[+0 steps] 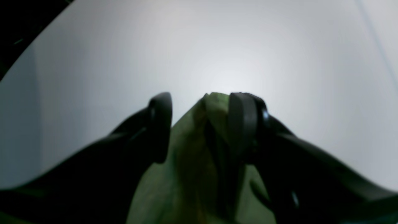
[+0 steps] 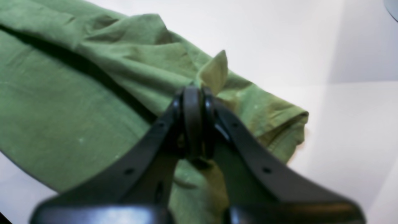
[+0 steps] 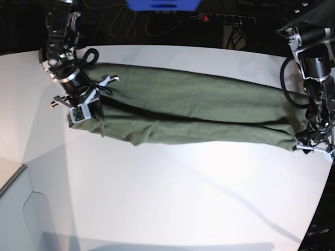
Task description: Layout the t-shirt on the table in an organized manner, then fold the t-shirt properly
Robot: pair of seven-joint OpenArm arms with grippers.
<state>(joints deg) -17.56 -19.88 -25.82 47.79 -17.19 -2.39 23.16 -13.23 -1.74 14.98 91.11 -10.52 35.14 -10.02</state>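
Next, I move my left gripper inward and pinch the t-shirt's far edge [image 3: 288,145] before both grippers pull it back, because the t-shirt's raised fold is loose in that gripper's open fingers.
The olive-green t-shirt [image 3: 199,112] lies stretched in a long, creased band across the far half of the white table [image 3: 167,193]. My right gripper [image 3: 84,107] is at the shirt's left end. In the right wrist view this gripper [image 2: 194,93] is shut on the t-shirt [image 2: 77,102], with a small tip of cloth poking out past the pads. My left gripper [image 3: 314,144] is at the shirt's right end. In the left wrist view its jaws [image 1: 200,102] stand apart. A raised fold of the t-shirt [image 1: 192,161] sits between them, resting against the right finger [image 1: 242,124].
The table's curved edge [image 3: 322,209] runs close to the left arm on the right side. Behind the table are a blue object [image 3: 162,4], cables and a power strip [image 3: 225,18]. A grey panel [image 3: 15,209] sits at the lower left.
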